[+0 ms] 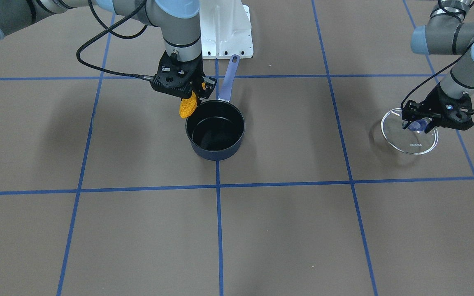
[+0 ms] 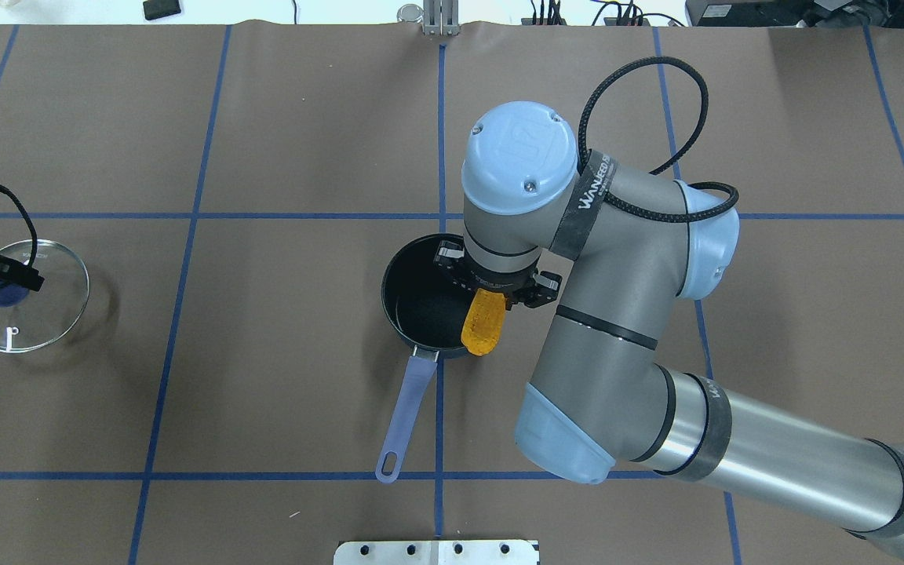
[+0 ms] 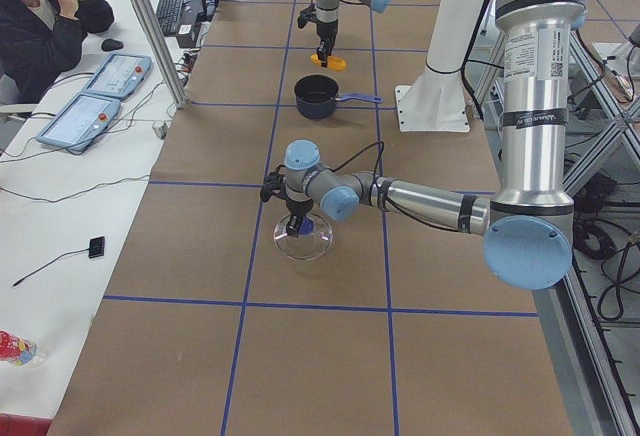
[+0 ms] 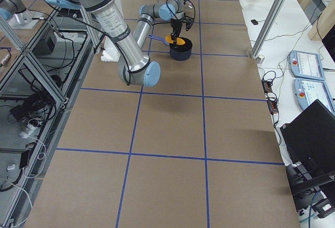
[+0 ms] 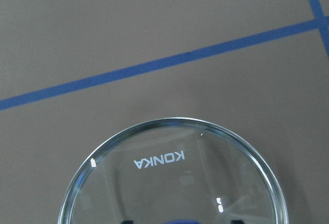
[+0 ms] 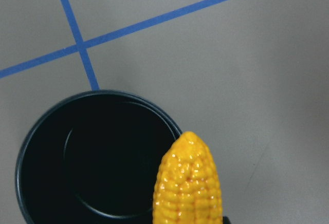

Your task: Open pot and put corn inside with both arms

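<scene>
My right gripper will let go of the corn, and I will leave it near the middle of the open dark blue pot's bottom point(image 1: 210, 133) point(image 6: 115, 139).
The dark blue pot point(image 2: 421, 306) stands open and empty at the table's middle, its purple handle point(image 2: 405, 408) pointing toward the robot's base. My right gripper point(image 2: 495, 289) is shut on the yellow-orange corn point(image 2: 482, 323) and holds it over the pot's rim on the handle side, roughly level. In the right wrist view the corn point(image 6: 187, 183) hangs over the edge of the pot point(image 6: 103, 94). My left gripper point(image 1: 420, 125) is shut on the blue knob of the glass lid point(image 1: 410, 139), far off to my left, low at the table. I cannot tell if the lid touches it.
The white robot base plate point(image 1: 226, 28) stands just behind the pot's handle point(image 1: 228, 80). Blue tape lines cross the brown table cover. An operator point(image 3: 40, 16) sits at a side desk with control pendants point(image 3: 90, 96) beyond the table's far edge.
</scene>
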Controlling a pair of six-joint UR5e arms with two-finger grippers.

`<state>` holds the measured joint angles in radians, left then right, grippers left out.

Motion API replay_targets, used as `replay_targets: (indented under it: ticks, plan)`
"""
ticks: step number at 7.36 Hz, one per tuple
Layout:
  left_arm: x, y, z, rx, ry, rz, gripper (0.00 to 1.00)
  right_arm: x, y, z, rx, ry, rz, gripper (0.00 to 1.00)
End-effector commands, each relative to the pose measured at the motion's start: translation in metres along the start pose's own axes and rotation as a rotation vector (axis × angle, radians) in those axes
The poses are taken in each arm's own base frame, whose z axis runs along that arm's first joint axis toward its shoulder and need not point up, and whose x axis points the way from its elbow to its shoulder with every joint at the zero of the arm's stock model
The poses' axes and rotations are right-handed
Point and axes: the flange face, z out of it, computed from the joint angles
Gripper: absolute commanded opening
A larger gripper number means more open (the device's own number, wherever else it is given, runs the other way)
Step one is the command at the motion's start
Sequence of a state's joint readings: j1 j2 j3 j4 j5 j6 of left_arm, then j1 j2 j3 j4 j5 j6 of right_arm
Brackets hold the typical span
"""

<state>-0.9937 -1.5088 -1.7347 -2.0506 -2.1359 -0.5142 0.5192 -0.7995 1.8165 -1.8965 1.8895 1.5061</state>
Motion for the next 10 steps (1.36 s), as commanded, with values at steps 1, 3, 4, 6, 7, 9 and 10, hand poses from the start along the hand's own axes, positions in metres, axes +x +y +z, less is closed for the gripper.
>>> replay_targets:
  ticks: [1, 3, 4, 6, 7, 9, 10]
  plan:
    - [-0.0024, 0.0034, 0.003, -0.01, -0.004, 0.009, 0.63, -0.0029, 0.0071, 0.0086, 0.006, 0.013, -0.005, 0.39]
    - [-0.0004, 0.0001, 0.0073, -0.011, -0.01, 0.012, 0.64, -0.0037, 0.0071, 0.0084, 0.006, 0.011, -0.006, 0.39]
    - [-0.0008, -0.0005, 0.0096, -0.014, -0.012, 0.01, 0.65, -0.0037, 0.0071, 0.0084, 0.006, 0.011, -0.006, 0.39]
    - [-0.0003, -0.0013, 0.0093, -0.012, -0.013, 0.011, 0.77, -0.0049, 0.0075, 0.0069, 0.006, 0.008, -0.007, 0.39]
    - [-0.0016, -0.0011, 0.0105, -0.012, -0.017, 0.0, 0.77, -0.0049, 0.0078, 0.0062, 0.006, 0.007, -0.007, 0.39]
    - [-0.0001, -0.0017, 0.0088, -0.009, -0.015, 0.003, 0.9, -0.0057, 0.008, 0.0053, 0.007, 0.004, -0.007, 0.39]
    - [0.0026, -0.0022, 0.0035, -0.005, 0.0, 0.003, 0.98, -0.0069, 0.008, 0.0052, 0.007, 0.004, -0.005, 0.39]
